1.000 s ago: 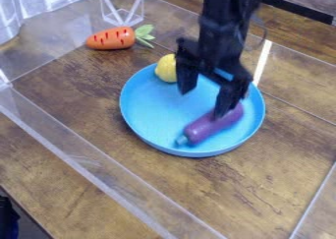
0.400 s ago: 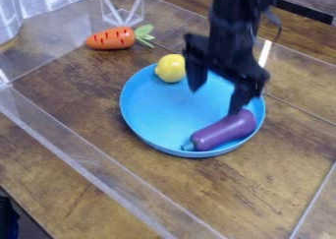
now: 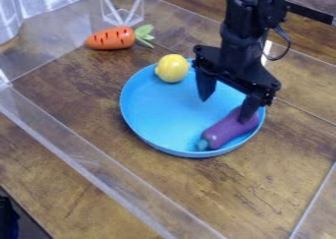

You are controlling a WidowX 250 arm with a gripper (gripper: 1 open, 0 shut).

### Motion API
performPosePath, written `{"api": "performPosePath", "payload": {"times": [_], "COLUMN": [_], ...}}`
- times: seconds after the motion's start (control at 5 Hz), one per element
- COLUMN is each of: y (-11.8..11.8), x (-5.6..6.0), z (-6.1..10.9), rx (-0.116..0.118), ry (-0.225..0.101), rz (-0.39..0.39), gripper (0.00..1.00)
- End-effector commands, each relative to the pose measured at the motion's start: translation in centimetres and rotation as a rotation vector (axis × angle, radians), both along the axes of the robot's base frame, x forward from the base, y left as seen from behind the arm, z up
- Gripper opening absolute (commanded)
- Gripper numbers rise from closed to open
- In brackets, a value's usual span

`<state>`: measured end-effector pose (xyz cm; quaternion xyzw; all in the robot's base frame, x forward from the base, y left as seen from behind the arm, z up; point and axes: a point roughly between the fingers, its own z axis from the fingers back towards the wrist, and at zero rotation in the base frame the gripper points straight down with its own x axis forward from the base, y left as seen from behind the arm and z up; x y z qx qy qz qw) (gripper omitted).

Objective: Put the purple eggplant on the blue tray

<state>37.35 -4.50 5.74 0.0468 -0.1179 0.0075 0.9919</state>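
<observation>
The purple eggplant is too near the blue tray's edge, against its rim; I need to grasp and bring it toward the tray's middle (image 3: 192, 111).
The purple eggplant (image 3: 231, 130) lies inside the blue tray (image 3: 160, 115), against its right rim, with the teal stem end toward the front. My gripper (image 3: 231, 104) hangs just above the eggplant, pointing steeply down. Its black fingers (image 3: 210, 88) are spread apart and hold nothing. The arm rises behind it toward the top of the view.
A small yellow fruit (image 3: 171, 68) rests at the tray's upper left rim. An orange carrot (image 3: 110, 39) with green leaves lies at the back left. Clear plastic walls (image 3: 79, 149) border the wooden table on the left and front.
The gripper has shifted right and come down closer over the eggplant. The eggplant now sits a little farther right, against the tray's rim.
</observation>
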Motion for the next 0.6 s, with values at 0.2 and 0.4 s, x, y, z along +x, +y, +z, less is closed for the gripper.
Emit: {"api": "performPosePath", "payload": {"times": [0.2,0.4], "y": [-0.2,1.6], "x": [1.5,1.7], "z": [-0.3,0.5], "rx": [0.011,0.019], "ry": [-0.015,-0.035], "rz": [-0.037,0.007], "gripper": [0.00,0.00]}}
